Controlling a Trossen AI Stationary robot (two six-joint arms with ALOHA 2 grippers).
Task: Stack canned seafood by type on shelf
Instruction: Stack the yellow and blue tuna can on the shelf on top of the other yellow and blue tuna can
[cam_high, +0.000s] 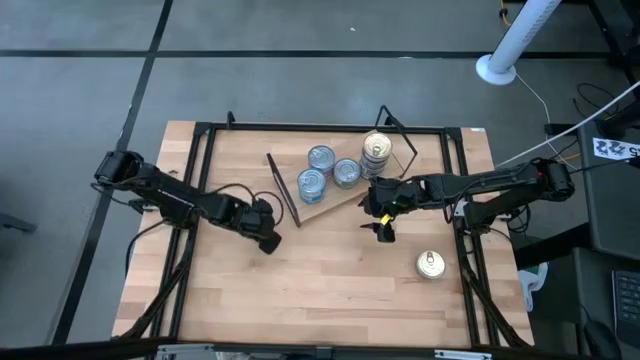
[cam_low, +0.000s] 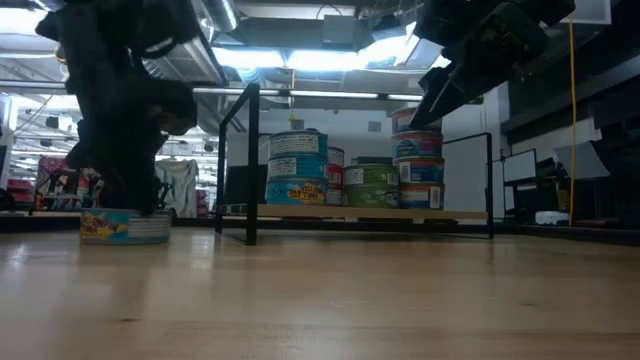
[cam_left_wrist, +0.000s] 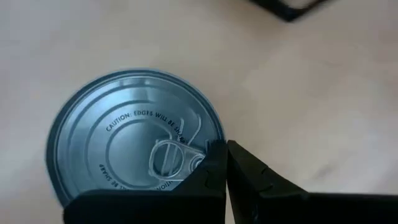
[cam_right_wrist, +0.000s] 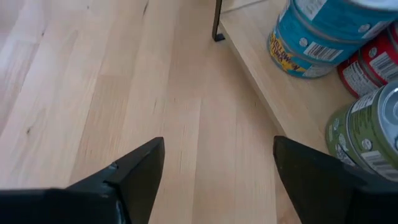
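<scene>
My left gripper is to open above the blue-labelled tin on the bare wood (cam_high: 303, 267) in front of the nearest corner of the shelf.
A silvery-topped tin (cam_left_wrist: 118, 134) with a pull ring and a blue label (cam_low: 125, 227) stands on the table's left half. My left gripper (cam_left_wrist: 227, 148) is shut right above its lid and hides it in the high view (cam_high: 266, 228). The shelf (cam_high: 335, 198) lies slantwise at the far middle and carries blue, red and green tins (cam_high: 321, 158) and a stack of tins (cam_high: 377, 150). My right gripper (cam_high: 383, 226) hangs open above bare table beside the shelf's near right end, with nothing between its fingers (cam_right_wrist: 134, 177). A gold tin (cam_high: 431, 264) stands at the near right. My left gripper points steeply down at the tin. Its shut fingertips (cam_left_wrist: 214, 155) stand over the lid's edge (cam_left_wrist: 208, 134), beside the pull ring (cam_left_wrist: 171, 158). I cannot tell whether they touch the lid. The tin stands upright on the table.
Black frame rails (cam_high: 200, 190) run along the table's left, right and far sides. The shelf's wire legs (cam_high: 285, 190) stick out at both its ends. On the shelf, green (cam_right_wrist: 367, 137) and red (cam_right_wrist: 367, 68) tins stand close to my right gripper. Bare wood (cam_high: 330, 280) lies in the near middle.
</scene>
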